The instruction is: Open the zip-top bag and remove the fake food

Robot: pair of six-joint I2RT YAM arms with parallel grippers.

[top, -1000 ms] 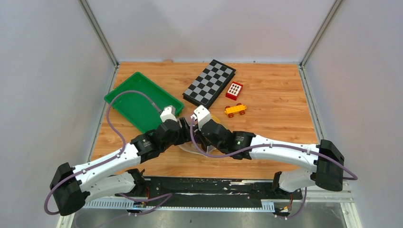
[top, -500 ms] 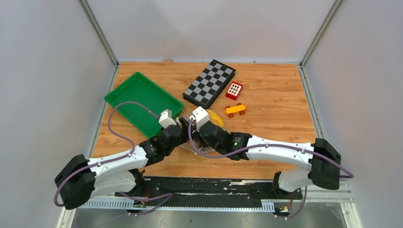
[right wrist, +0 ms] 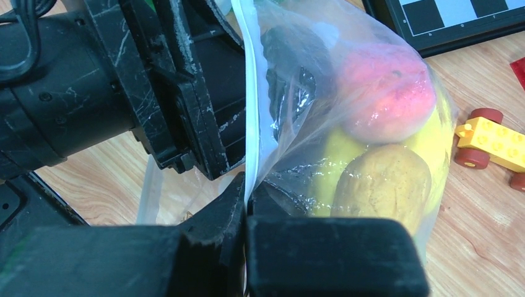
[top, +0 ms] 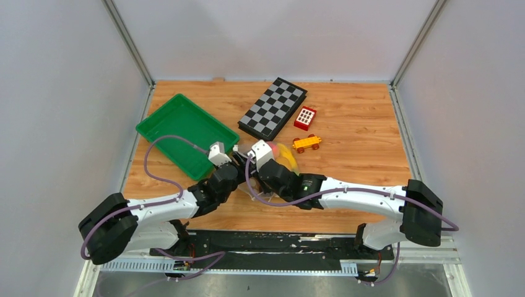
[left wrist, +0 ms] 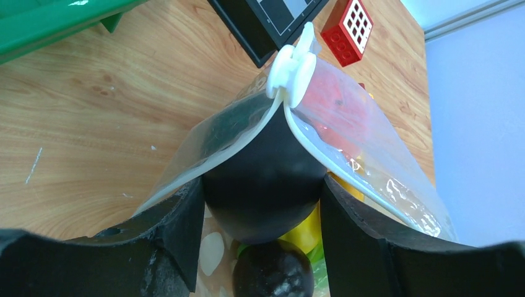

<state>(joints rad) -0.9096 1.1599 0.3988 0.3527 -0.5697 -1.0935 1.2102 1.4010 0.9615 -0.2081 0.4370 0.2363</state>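
The robot's left gripper should release the dark purple eggplant inside the green tray, in the half nearer the chessboard [top: 203,132].
The clear zip-top bag [top: 282,158] lies between the two arms, its mouth open and its white slider [left wrist: 291,71] at the far end of the zip strip. My left gripper [left wrist: 260,185] reaches into the mouth, with both fingers against a dark purple eggplant [left wrist: 263,148]. A small dark piece [left wrist: 272,272], a yellow piece and a green piece lie below it. My right gripper [right wrist: 247,189] is shut on the bag's zip edge [right wrist: 251,93]. An orange-pink peach [right wrist: 387,93], yellow fruit [right wrist: 334,161] and a tan-orange piece [right wrist: 384,182] show through the bag.
A green tray [top: 179,130] stands at the left. A chessboard [top: 272,108], a red block with white squares [top: 304,117] and a yellow toy car [top: 306,143] lie behind the bag. The two grippers are close together, left [top: 237,164] and right [top: 252,162].
My left arm has lowered and pushed its gripper into the bag mouth. The bag's yellow contents now show more to the right of the right wrist.
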